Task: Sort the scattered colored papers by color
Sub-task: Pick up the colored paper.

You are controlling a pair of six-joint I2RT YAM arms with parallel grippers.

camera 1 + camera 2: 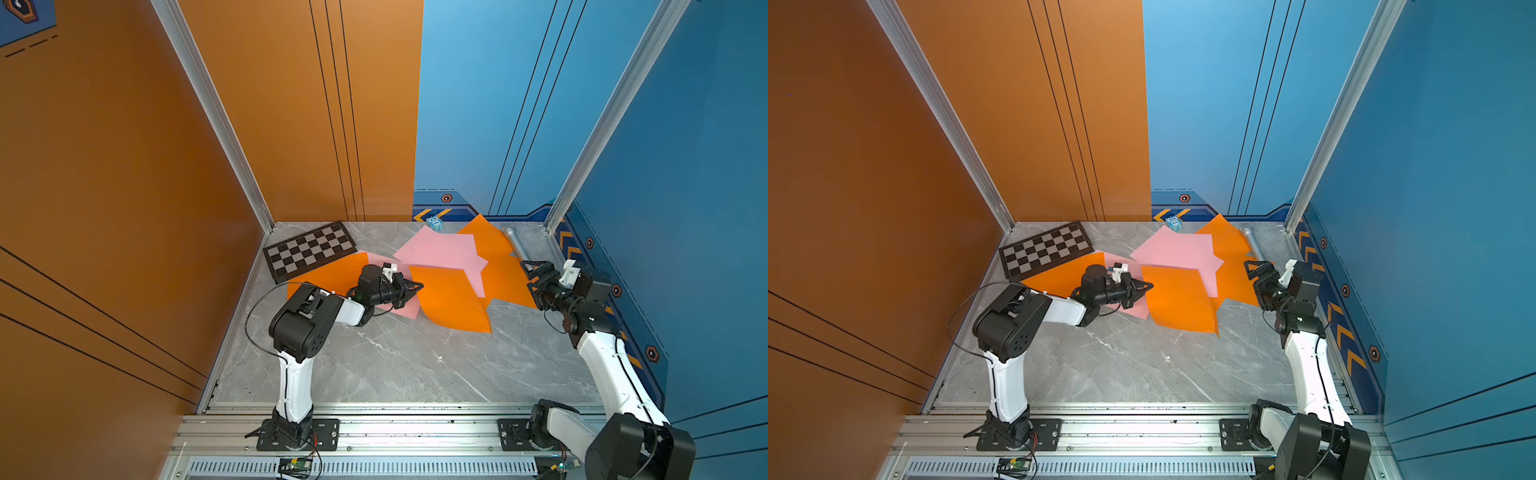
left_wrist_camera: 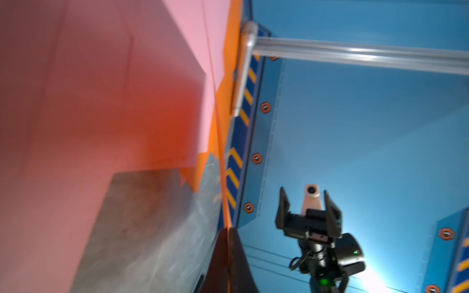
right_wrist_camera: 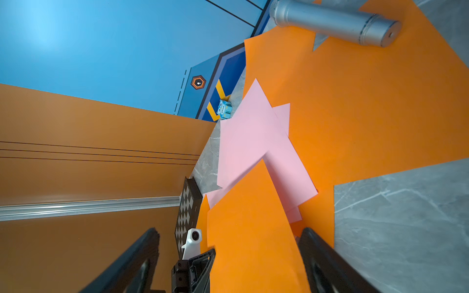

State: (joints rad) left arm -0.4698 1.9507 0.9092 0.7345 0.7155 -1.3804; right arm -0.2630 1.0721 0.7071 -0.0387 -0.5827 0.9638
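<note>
Next, I move my right gripper to the bright orange sheet's edge (image 3: 286, 225) that lies opposite my left gripper, and I need to close it there.
Several colored papers lie overlapping at the back of the grey floor. My left gripper (image 1: 419, 286) (image 1: 1149, 286) is shut on the near left edge of a bright orange sheet (image 1: 455, 301) (image 3: 253, 228), which curves up off the floor. In the left wrist view that sheet shows as a thin orange line pinched at the left gripper (image 2: 229, 229). Pink sheets (image 1: 440, 249) (image 1: 1177, 249) overlap behind it, and another pink sheet (image 1: 407, 309) lies under the left gripper. More orange sheets lie at the left (image 1: 332, 274) and right (image 1: 505, 278). My right gripper (image 1: 530, 275) (image 1: 1250, 272) (image 3: 229, 232) hangs open, holding nothing.
A black-and-grey chessboard (image 1: 309, 249) lies at the back left, partly on top of an orange sheet. A silver cylinder (image 1: 515, 245) (image 3: 335, 22) rests on the orange paper near the back right corner. A small blue toy (image 1: 434, 223) stands against the back wall. Walls enclose three sides.
</note>
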